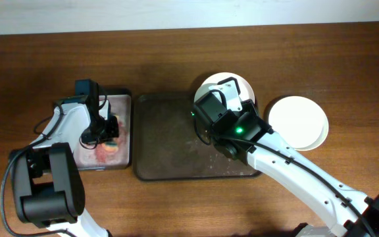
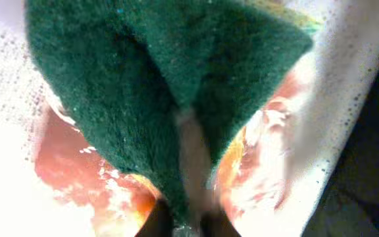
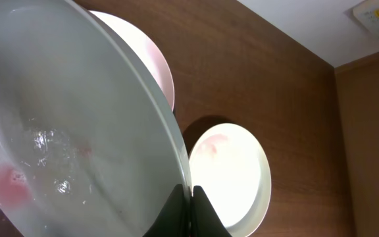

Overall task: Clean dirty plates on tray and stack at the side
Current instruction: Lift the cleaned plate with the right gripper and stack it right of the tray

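The pale green plate will go down from my right gripper onto the white plate (image 1: 299, 124) (image 3: 227, 176) beside the dark brown tray.
My right gripper (image 3: 191, 197) is shut on the rim of the pale green plate (image 3: 64, 131) and holds it tilted; a wet red smear shows on it. Behind it lies the pinkish-white plate (image 3: 147, 59), and the white plate (image 3: 232, 171), faintly pink-stained, lies on the table. In the overhead view the right gripper (image 1: 219, 99) is over the back right corner of the dark brown tray (image 1: 170, 141). The pinkish-white plate (image 1: 242, 84) shows beside it and the white plate (image 1: 298, 122) lies to the right. My left gripper (image 2: 189, 227) is shut on a green sponge (image 2: 163, 85).
The left gripper (image 1: 107, 128) holds the sponge over a small black tray with a pinkish inside (image 1: 120, 105), left of the brown tray. Watery red sauce (image 2: 77, 171) lies in it. The wooden table (image 1: 31, 66) extends around.
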Controlling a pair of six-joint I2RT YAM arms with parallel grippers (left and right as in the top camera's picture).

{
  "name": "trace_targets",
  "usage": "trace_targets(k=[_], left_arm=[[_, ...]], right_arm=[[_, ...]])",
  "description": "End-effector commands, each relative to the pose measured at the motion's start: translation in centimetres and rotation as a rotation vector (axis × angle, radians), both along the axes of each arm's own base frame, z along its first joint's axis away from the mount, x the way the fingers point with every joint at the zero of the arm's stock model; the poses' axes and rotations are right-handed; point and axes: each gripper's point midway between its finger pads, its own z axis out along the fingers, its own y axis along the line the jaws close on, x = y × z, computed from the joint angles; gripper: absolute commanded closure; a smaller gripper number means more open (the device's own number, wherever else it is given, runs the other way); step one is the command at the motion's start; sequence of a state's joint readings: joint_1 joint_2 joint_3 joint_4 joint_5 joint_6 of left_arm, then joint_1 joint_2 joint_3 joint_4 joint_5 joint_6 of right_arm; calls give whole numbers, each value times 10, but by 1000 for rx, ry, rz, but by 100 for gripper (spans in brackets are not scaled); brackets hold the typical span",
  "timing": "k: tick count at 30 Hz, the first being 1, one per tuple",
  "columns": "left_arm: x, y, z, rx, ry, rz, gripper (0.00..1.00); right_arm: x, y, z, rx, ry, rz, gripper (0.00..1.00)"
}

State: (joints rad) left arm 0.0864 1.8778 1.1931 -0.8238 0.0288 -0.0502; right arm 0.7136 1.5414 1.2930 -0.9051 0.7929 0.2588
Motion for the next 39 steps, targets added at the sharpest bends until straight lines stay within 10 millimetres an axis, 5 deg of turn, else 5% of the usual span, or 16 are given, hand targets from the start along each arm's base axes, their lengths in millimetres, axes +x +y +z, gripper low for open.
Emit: trace_targets(k=[1,6,7,8,11,12,22,25,29,34,39], left_arm=[[1,5,1,26,5,4,100],[4,6,15,30,-14,5,97],[7,6,21,31,-28,5,60],[9,6,28,31,-43,5,44],[16,6,52,33,-100,6,27],[17,6,58,33,-115,6,3],[15,-5,66,-28,-129,-1,0],[14,-5,65,-28,-126,-2,1],[14,-5,65,-28,-126,-1,0],[14,-5,65,-28,-126,-2,0],[14,-5,65,-28,-126,-1,0]], right_arm=[[1,0,17,25,-52,-9,96],[3,-5,24,-3,-82,-28,96],[3,-5,25,-2,-84,-27,96],[3,-4,26,0,-86,-26,96],[1,3,31,-16,-99,-2,96],[-1,7,32,-33,-101,19,96],[-26,38,78,-273,-313,93,96],[-27,52,75,-224,-311,128,96],[-25,37,95,-261,-415,36,96],[-24,47,90,-207,-399,64,96],[-17,59,55,24,-263,85,96]])
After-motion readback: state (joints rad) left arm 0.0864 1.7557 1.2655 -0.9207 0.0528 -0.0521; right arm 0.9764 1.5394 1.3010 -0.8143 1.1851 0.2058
